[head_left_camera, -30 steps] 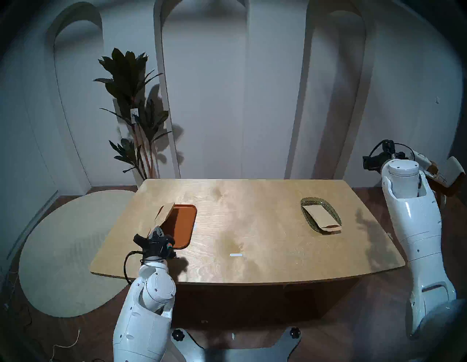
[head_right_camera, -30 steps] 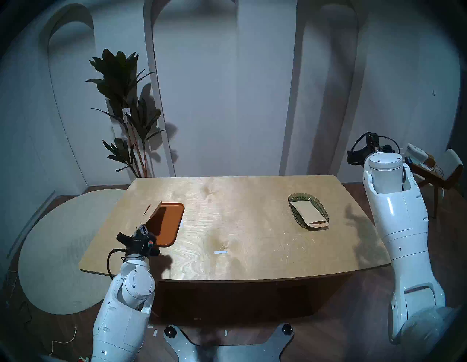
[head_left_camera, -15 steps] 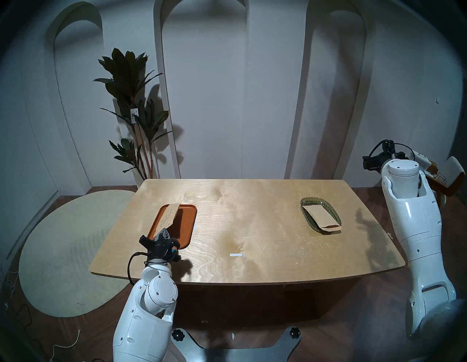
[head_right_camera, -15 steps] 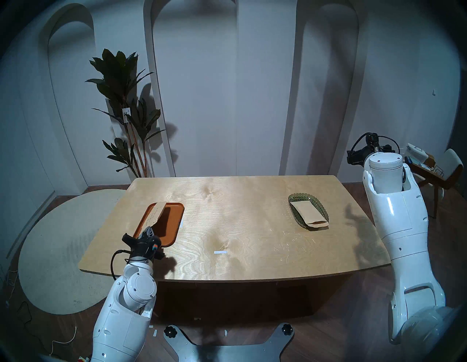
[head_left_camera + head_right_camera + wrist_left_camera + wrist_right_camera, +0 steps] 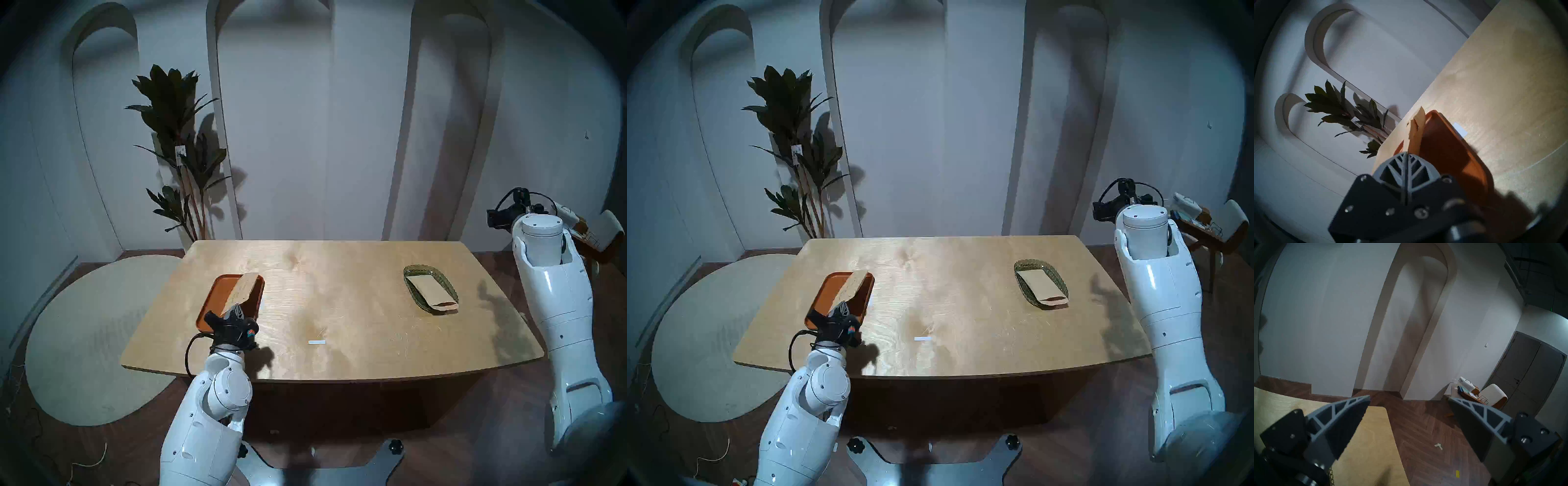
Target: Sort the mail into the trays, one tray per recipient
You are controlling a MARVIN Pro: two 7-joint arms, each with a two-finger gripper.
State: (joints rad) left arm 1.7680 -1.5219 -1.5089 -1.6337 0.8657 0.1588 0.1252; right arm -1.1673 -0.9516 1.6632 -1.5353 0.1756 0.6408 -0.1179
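Observation:
My left gripper is going to release the tan envelope lengthwise on the middle of the orange-brown tray [image 5: 235,296] [image 5: 1436,165], inside the tray's rim.
My left gripper [image 5: 234,310] is shut on the near end of a tan envelope [image 5: 242,292], holding it slanted above the orange-brown tray [image 5: 217,298] at the table's left. The left wrist view shows the envelope [image 5: 1416,132] edge-on, rising from the closed fingers [image 5: 1398,162] over the tray [image 5: 1444,149]. A second tan envelope [image 5: 431,290] lies in the green glass dish [image 5: 412,271] at the right, its near end overhanging the rim. My right gripper [image 5: 1409,398] is open and holds nothing, raised at the table's right side, short of its far corner.
A small white tape strip [image 5: 316,342] lies near the table's front middle, and another white strip [image 5: 262,303] sits beside the tray's right edge. A potted plant [image 5: 176,135] and a round rug [image 5: 91,339] are to the left, a chair [image 5: 1227,224] to the far right.
My left arm has swung to the right with the envelope, carrying it from the tray's left edge to above the tray's middle. The right arm has stayed still.

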